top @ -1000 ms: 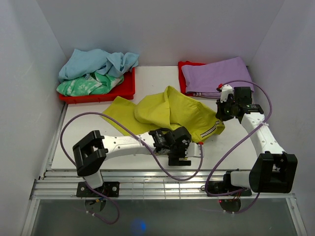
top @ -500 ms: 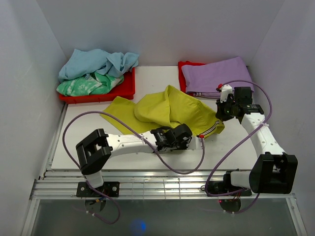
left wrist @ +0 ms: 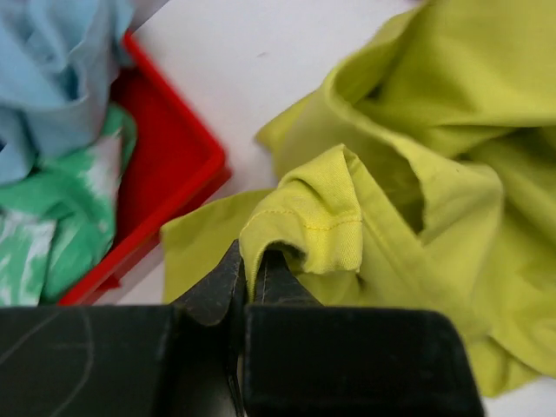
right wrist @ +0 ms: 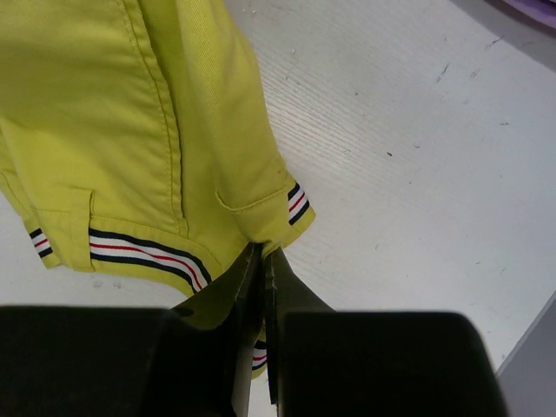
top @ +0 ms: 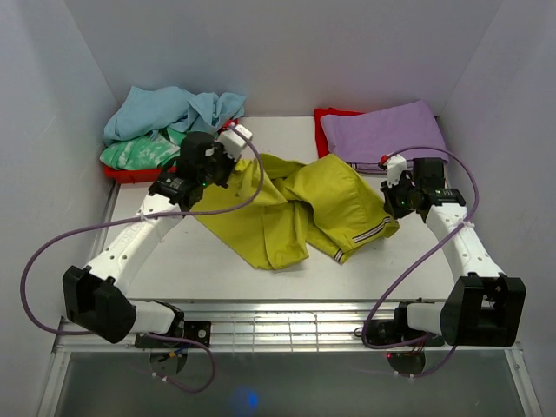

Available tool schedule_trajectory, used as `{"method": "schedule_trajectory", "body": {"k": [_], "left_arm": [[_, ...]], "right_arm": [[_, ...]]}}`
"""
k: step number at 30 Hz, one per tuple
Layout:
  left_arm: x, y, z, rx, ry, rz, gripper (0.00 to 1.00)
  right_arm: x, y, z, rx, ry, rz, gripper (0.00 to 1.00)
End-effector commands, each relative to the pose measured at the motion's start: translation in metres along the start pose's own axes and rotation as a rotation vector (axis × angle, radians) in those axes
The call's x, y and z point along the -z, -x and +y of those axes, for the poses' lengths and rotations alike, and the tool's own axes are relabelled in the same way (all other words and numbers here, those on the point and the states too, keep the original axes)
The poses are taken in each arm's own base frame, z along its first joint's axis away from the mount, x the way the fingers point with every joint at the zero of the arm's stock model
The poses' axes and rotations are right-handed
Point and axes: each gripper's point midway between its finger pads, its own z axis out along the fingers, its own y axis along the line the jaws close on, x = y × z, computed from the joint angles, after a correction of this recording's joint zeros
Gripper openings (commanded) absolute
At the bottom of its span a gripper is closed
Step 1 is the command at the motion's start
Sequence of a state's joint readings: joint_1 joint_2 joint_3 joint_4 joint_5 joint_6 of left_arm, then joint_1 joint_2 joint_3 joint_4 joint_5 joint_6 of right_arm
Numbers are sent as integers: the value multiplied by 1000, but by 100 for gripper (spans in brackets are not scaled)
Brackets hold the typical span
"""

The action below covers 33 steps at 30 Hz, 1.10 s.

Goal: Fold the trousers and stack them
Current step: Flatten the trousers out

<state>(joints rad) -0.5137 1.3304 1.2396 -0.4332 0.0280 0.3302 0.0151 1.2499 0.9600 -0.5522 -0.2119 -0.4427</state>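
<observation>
Next, my left gripper lets go of the trousers' hem on the table's edge (top: 105, 210) beside the wall, near the green-patterned garment. The hem is now beside the red tray.
The chartreuse-yellow trousers (top: 295, 208) lie stretched across the middle of the white table (top: 200, 261), crumpled in the centre. My left gripper (top: 228, 167) is at their far-left end beside the red tray and is shut on a folded hem edge (left wrist: 304, 226). In the left wrist view, cloth is pinched between the black fingers of the left gripper (left wrist: 252, 269). My right gripper (top: 388, 201) is at the right end. There the right gripper (right wrist: 263, 261) is shut on the waistband corner with the striped trim (right wrist: 143, 252).
A red tray (top: 130, 176) at the back left holds a light blue garment (top: 165, 109) and a green-patterned one (top: 143, 149); the same tray (left wrist: 165, 165) is close to my left fingers. A lilac garment (top: 382, 130) lies on another red tray (top: 326, 117) at the back right. White walls enclose the table.
My left arm swung from the front middle to the back left by the red tray, its gripper closed on the trousers, and the cloth is drawn out leftward. The right arm barely moved.
</observation>
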Motion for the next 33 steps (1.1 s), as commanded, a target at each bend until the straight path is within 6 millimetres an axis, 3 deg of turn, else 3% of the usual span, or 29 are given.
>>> {"method": "schedule_trajectory", "body": {"k": [1,4,5,10,15,19,22,23,26,29,30,33], "left_arm": [[-7,-79,33,116,37,190,0],[-25,-117,39,112,29,257,0],[-29,-136,31,112,9,286,0],[-47,-182,10,118,-75,384,0],[-40,-235,-21,95,-196,528,0],[-11,-274,-61,37,-370,647,0],[23,-282,-101,15,-578,665,0],[32,-273,-111,9,-630,623,0],[58,-271,-145,-82,-760,608,0],[83,-247,-178,-154,-881,539,0],[97,-231,-195,-136,-946,499,0],[113,-181,-208,-127,-1006,371,0]], "right_arm": [[-3,0,5,42,54,7,8],[-11,-8,23,21,159,54,8],[-19,-16,28,16,194,87,8],[-49,-49,60,35,316,227,8],[-70,-69,83,117,335,331,8],[-80,-81,87,169,319,389,8],[-80,-85,79,216,285,404,8],[-80,-87,73,233,261,413,8],[-75,-91,61,256,231,417,8],[-68,-90,43,264,194,407,8],[-64,-91,33,253,176,406,8],[-45,-82,7,267,112,358,8]]}}
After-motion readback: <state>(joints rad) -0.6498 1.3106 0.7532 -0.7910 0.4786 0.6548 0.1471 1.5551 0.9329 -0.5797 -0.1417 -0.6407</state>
